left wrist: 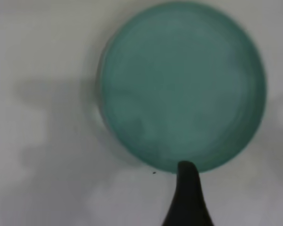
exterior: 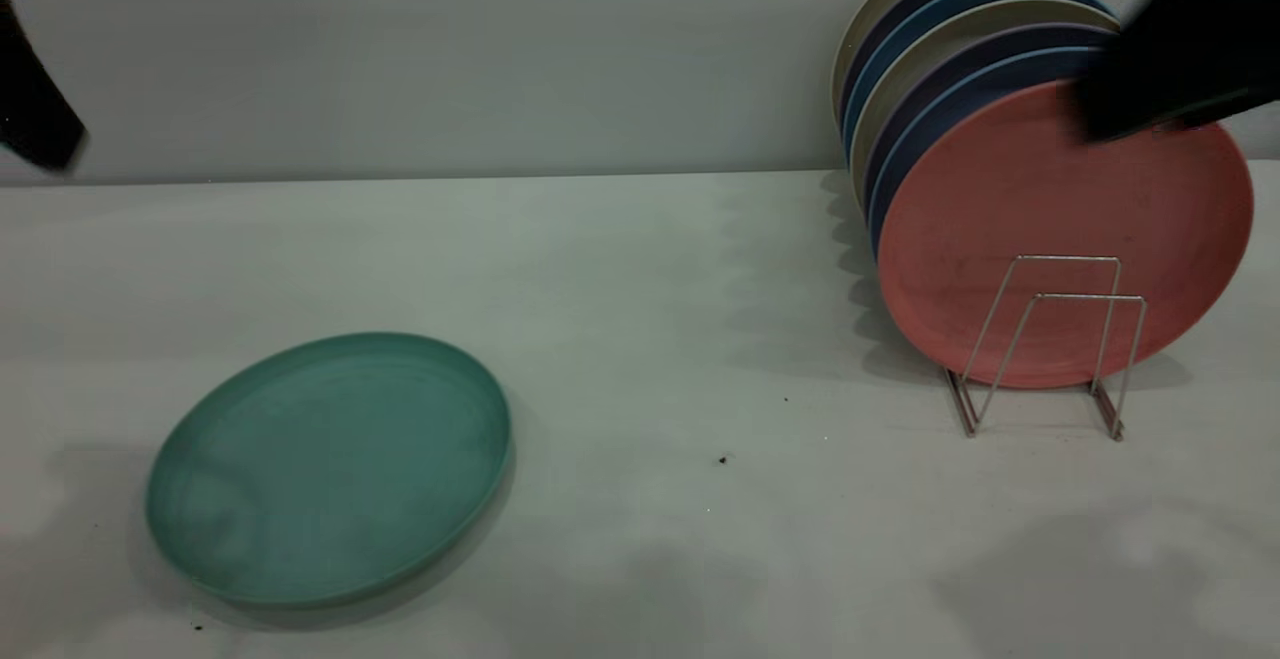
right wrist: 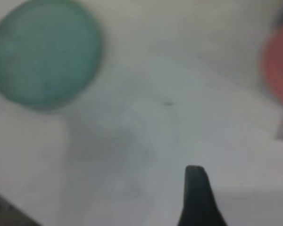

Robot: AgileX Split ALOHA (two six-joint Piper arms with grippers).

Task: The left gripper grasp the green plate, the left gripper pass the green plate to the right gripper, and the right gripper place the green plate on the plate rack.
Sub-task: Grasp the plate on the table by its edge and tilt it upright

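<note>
The green plate is next for my left gripper, which should go there and close on the plate's rim (exterior: pixel 155 469) (left wrist: pixel 104 106), on the side farthest from the plate rack.
The green plate (exterior: pixel 330 464) lies flat on the white table at the front left. It also shows in the left wrist view (left wrist: pixel 181 84) and in the right wrist view (right wrist: pixel 45 52). My left gripper (left wrist: pixel 187 170) hangs high above the plate, over its rim; only a dark part of the left arm (exterior: pixel 35 109) shows at the far left edge. The plate rack (exterior: pixel 1045 349) stands at the right, holding upright plates with a salmon-pink plate (exterior: pixel 1060 239) in front. My right gripper (right wrist: pixel 196 175) is high over the bare table; its arm (exterior: pixel 1175 49) is in front of the racked plates' tops.
Behind the pink plate stand several dark blue and cream plates (exterior: pixel 950 49). The rack's two front wire loops (exterior: pixel 1090 339) hold nothing. A grey wall runs behind the table. Small dark specks (exterior: pixel 722 459) lie mid-table.
</note>
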